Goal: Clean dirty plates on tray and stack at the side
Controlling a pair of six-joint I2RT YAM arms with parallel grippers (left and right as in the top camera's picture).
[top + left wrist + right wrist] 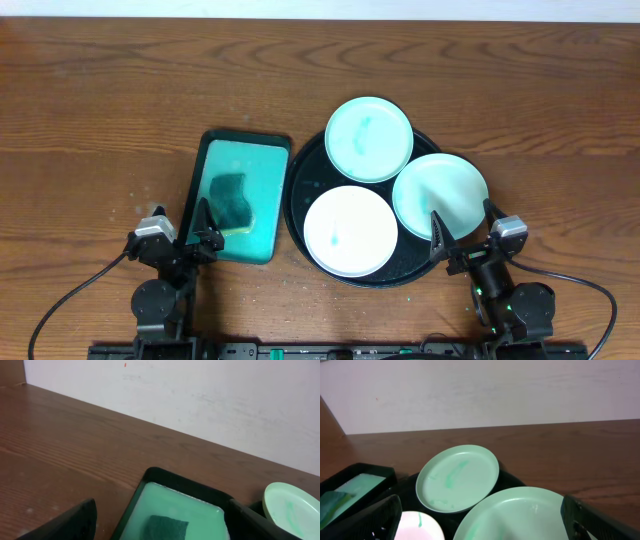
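My right gripper should next grab the white plate by the white plate's edge (396, 228), on the side that faces my right gripper.
The round black tray (302, 190) holds three plates. A mint plate (369, 139) with a teal smear sits at the back; it also shows in the right wrist view (457, 479). A second mint plate (440, 194) sits at the right, close in the right wrist view (530, 515). A white plate (349, 231) with a small teal smear sits at the front, and its edge shows in the right wrist view (417, 527). My left gripper (201, 226) is open and empty over the near end of a green basin. My right gripper (462, 226) is open and empty at the tray's near right rim.
A rectangular dark-rimmed basin (240, 196) of green liquid stands left of the tray, with a dark sponge (230, 199) in it; the sponge also shows in the left wrist view (167, 527). Bare wooden table lies all round. A white wall stands behind.
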